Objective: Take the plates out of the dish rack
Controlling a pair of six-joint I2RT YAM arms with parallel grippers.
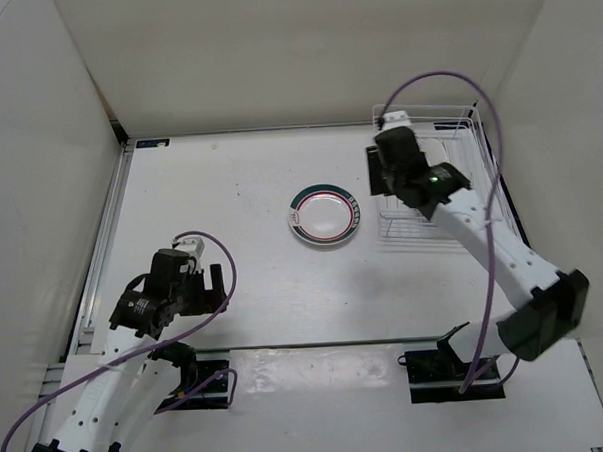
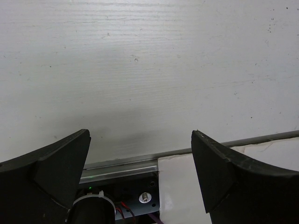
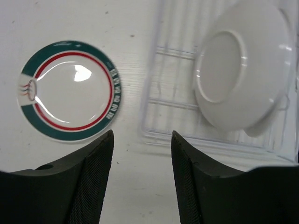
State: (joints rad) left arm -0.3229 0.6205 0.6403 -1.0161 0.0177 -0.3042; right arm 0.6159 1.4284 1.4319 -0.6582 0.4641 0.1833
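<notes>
The robot's right gripper should close on the top edge (image 1: 428,151) (image 3: 280,67) of the white plate, the one in the rack that is nearest the plate on the table.
The white plate with green rim band and red ring (image 1: 324,215) lies flat on the table, left of the dish rack (image 1: 422,238). In the right wrist view this plate (image 3: 70,91) is at the left. The white wire rack (image 3: 154,93) is at the right, with a white plate (image 3: 243,65) leaning in it, underside toward the camera. My right gripper (image 1: 379,173) (image 3: 142,135) is open and empty, hovering over the rack's near-left corner. In the top view the arm hides that plate. My left gripper (image 1: 209,280) (image 2: 140,135) is open and empty, low over the near left table.
White walls enclose the table at the back and both sides. A metal rail (image 1: 102,245) runs along the left edge. A metal strip (image 2: 126,163) marks the near table edge below my left gripper. Purple cables loop from both arms.
</notes>
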